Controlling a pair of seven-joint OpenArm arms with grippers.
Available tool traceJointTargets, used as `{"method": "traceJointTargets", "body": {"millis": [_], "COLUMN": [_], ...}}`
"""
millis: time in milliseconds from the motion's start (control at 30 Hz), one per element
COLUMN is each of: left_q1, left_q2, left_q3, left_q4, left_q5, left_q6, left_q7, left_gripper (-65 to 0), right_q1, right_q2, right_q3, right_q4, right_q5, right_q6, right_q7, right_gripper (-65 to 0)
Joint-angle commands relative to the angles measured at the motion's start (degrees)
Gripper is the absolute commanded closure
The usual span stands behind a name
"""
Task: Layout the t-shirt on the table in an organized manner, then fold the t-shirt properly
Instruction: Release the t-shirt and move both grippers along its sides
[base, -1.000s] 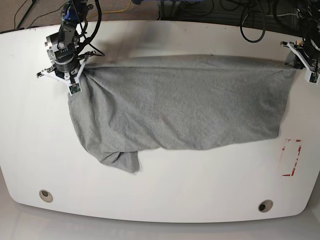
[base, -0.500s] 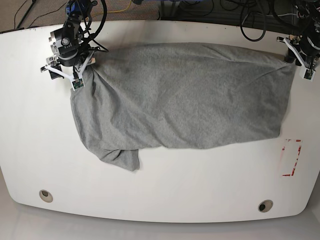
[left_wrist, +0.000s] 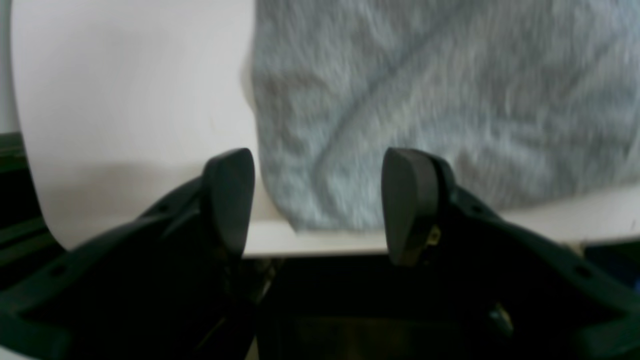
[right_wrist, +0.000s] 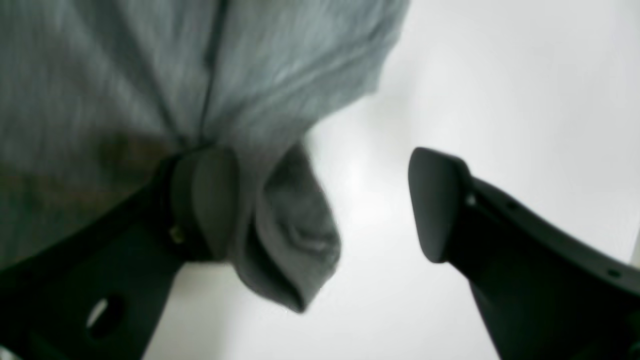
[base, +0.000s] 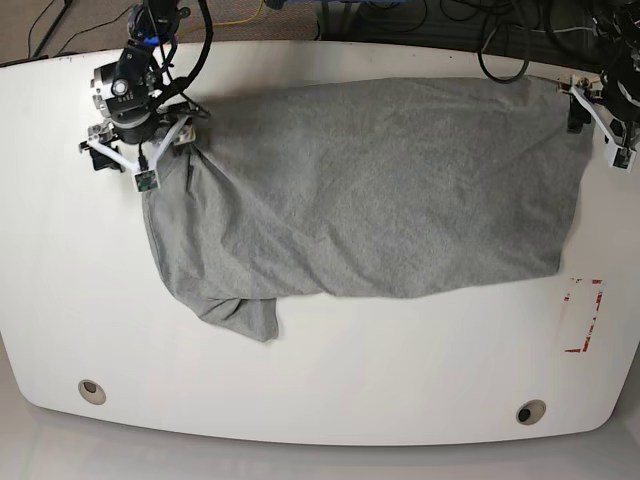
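I should close my left gripper on the far corner (base: 551, 270) of the grey t-shirt, beside the red-lined mark on the table.
The grey t-shirt (base: 370, 190) lies spread across the white table (base: 330, 390), wrinkled, with a bunched flap at its lower left (base: 240, 315). My right gripper (base: 142, 160) stands at the shirt's far-left corner. In the right wrist view this gripper (right_wrist: 325, 205) is open, and a fold of the t-shirt (right_wrist: 290, 245) hangs against its left finger (right_wrist: 205, 200). My left gripper (base: 600, 115) is at the far-right corner. It is open (left_wrist: 320, 200), with the t-shirt's corner (left_wrist: 400, 100) lying flat on the table (left_wrist: 125, 100) just beyond the fingertips.
A red-lined rectangular mark (base: 583, 315) sits on the table right of the shirt. Two round grommet holes (base: 91, 391) (base: 531, 411) lie near the front edge. Black cables (base: 500, 40) hang behind the far edge. The table's edge (left_wrist: 325, 245) runs right under the left gripper.
Both grippers have gone from shut to open and let go of the shirt's far corners. The shirt's top edge has shifted toward the far edge and now lies on the table.
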Motion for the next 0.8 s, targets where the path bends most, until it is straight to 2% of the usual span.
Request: {"method": "traceJointTargets", "body": {"millis": [0, 133, 300, 767], "left_q1": [-1.2, -4.0, -8.0, -24.7], "left_q2": [-1.1, -1.2, -3.0, -3.0], "left_q3": [-0.4, -0.4, -0.4, -0.1], "left_q4": [0.9, 0.9, 0.9, -1.3], "left_q5": [-0.3, -0.3, -0.4, 1.3], "left_q6": [0.0, 0.0, 0.0, 0.0], "left_q7": [-0.9, -0.9, -0.9, -0.9], "left_gripper": [-37.8, -37.8, -37.8, -37.8], "right_q1": [2.8, 6.5, 10.9, 26.1], "right_q2": [0.3, 0.3, 0.4, 2.6], "right_q3": [1.3, 3.2, 4.9, 5.9], "right_q4": [-0.2, -1.9, -5.0, -22.3], "right_q5": [0.8, 1.0, 1.0, 1.1], "right_q6": [-0.2, -0.2, 0.1, 0.2], "right_q7": [1.2, 1.2, 1.3, 1.7], "right_gripper": [-50.9, -50.9, -50.9, -50.9]}}
